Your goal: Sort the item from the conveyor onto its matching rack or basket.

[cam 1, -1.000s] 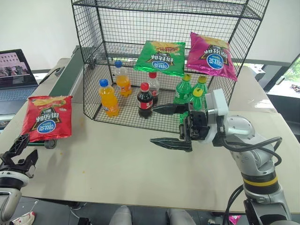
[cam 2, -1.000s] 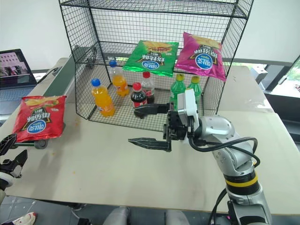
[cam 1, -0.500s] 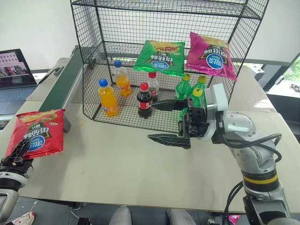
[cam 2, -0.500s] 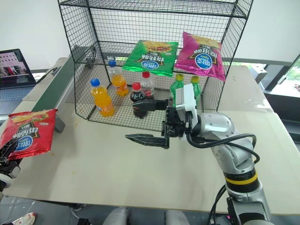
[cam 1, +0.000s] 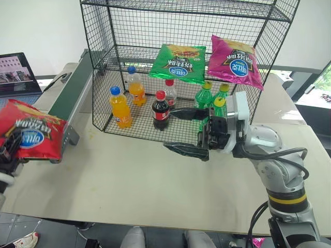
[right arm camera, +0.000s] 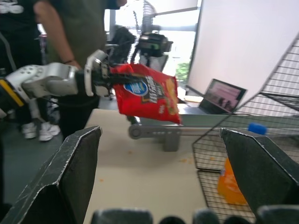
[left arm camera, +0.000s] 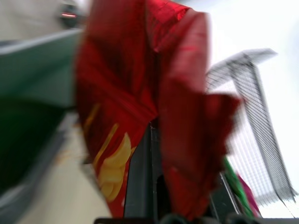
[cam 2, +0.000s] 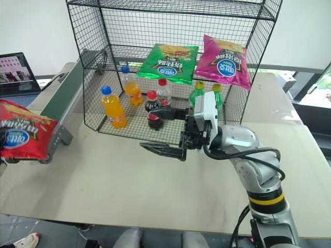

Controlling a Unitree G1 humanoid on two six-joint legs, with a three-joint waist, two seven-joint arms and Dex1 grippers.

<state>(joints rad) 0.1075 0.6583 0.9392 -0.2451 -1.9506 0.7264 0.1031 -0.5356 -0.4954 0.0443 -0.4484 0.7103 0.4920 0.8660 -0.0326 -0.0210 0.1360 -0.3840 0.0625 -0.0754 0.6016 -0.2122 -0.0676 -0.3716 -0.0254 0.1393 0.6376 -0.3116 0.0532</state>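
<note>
My left gripper will put the red chip bag down on the upper shelf (cam 1: 123, 55) next to the green chip bag.
The item, a red chip bag (cam 1: 32, 137) with a blue round logo, hangs in the air at the table's left edge, just off the near end of the conveyor (cam 1: 70, 98). My left gripper (cam 1: 9, 150) is shut on the bag's lower edge; the bag covers most of its fingers. In the left wrist view the red foil (left arm camera: 140, 93) is pinched between the fingers. My right gripper (cam 1: 186, 132) is held open and empty over the table's middle, in front of the black wire rack (cam 1: 103, 31). The right wrist view looks across at the held bag (right arm camera: 147, 93).
A green chip bag (cam 1: 177, 63) and a pink one (cam 1: 235, 62) hang on the rack's upper shelf. Orange (cam 1: 119, 107), cola (cam 1: 161, 110) and green (cam 1: 204, 98) bottles stand on the lower grid. A laptop (cam 1: 18, 72) sits far left. A person (right arm camera: 70, 28) stands beyond the left arm.
My left gripper closed on the red bag and lifted it off the conveyor's end. The right gripper stayed open, almost in place.
</note>
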